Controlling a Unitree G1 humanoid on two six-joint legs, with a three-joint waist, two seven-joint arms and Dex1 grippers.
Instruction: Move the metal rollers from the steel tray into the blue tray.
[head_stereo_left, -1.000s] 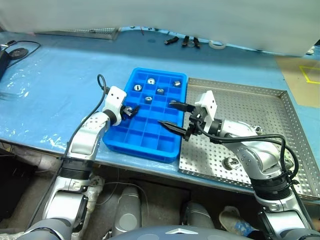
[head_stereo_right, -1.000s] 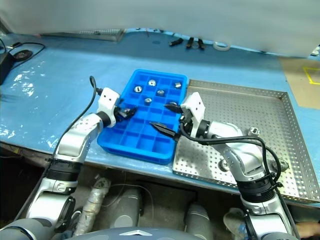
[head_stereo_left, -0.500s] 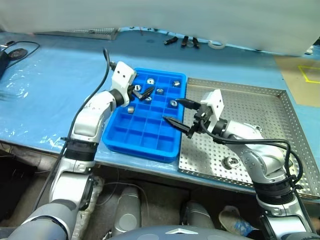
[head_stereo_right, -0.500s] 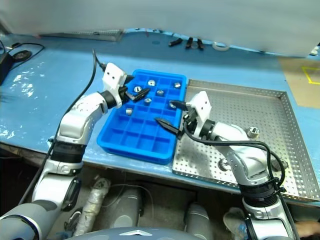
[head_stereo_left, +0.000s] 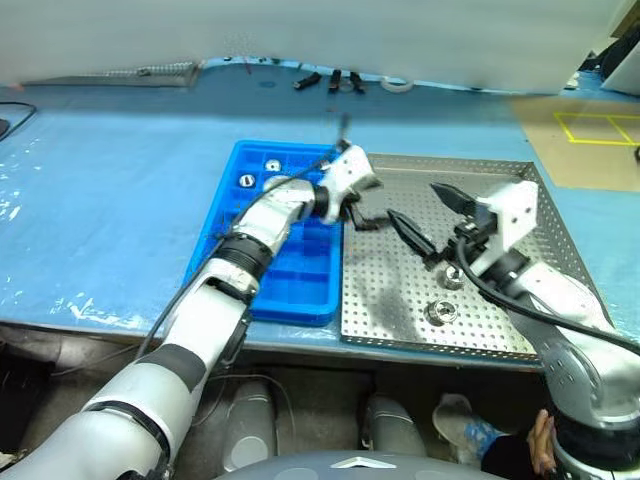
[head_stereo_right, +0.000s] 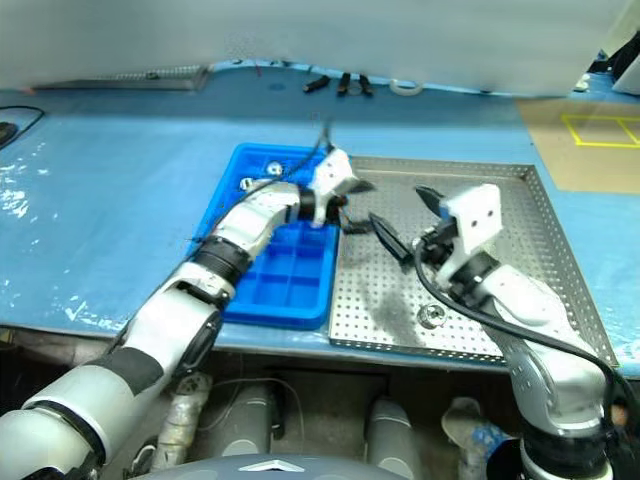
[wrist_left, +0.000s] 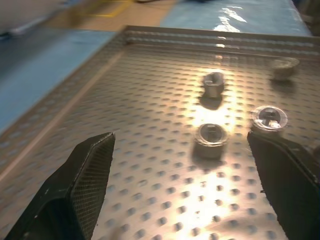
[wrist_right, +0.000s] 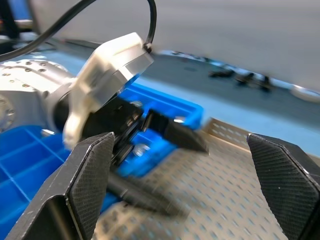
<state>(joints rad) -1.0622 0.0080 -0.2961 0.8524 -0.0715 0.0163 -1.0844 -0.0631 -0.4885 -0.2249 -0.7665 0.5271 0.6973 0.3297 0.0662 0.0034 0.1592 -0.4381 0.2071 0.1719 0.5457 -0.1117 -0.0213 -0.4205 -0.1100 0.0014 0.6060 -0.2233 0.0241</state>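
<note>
The metal roller nearest the steel tray's front edge is next for my left gripper, which should go to it and close on that roller's outer side (head_stereo_left: 441, 313) (wrist_left: 317, 150).
The blue tray (head_stereo_left: 268, 250) lies left of the steel tray (head_stereo_left: 470, 330), their sides touching. Two metal rollers (head_stereo_left: 247, 181) sit in far compartments of the blue tray. On the steel tray, rollers (head_stereo_left: 440, 312) lie near the front, and the left wrist view shows several (wrist_left: 211, 140) on the perforated sheet (wrist_left: 125, 125). My left gripper (head_stereo_left: 374, 205) reaches across the blue tray to the steel tray's left part, open and empty. My right gripper (head_stereo_left: 425, 214) hovers open and empty over the steel tray's middle, facing the left gripper (wrist_right: 160, 160).
Small black tools (head_stereo_left: 330, 80) and a tape roll (head_stereo_left: 397, 85) lie along the table's far edge. Another perforated tray (head_stereo_left: 140, 73) sits at the far left. A brown surface with yellow tape (head_stereo_left: 585, 140) lies to the right of the steel tray.
My left gripper has swung right, from over the blue tray to the steel tray's left part. My right gripper has drawn back to the right and risen a little. The camera has shifted too.
</note>
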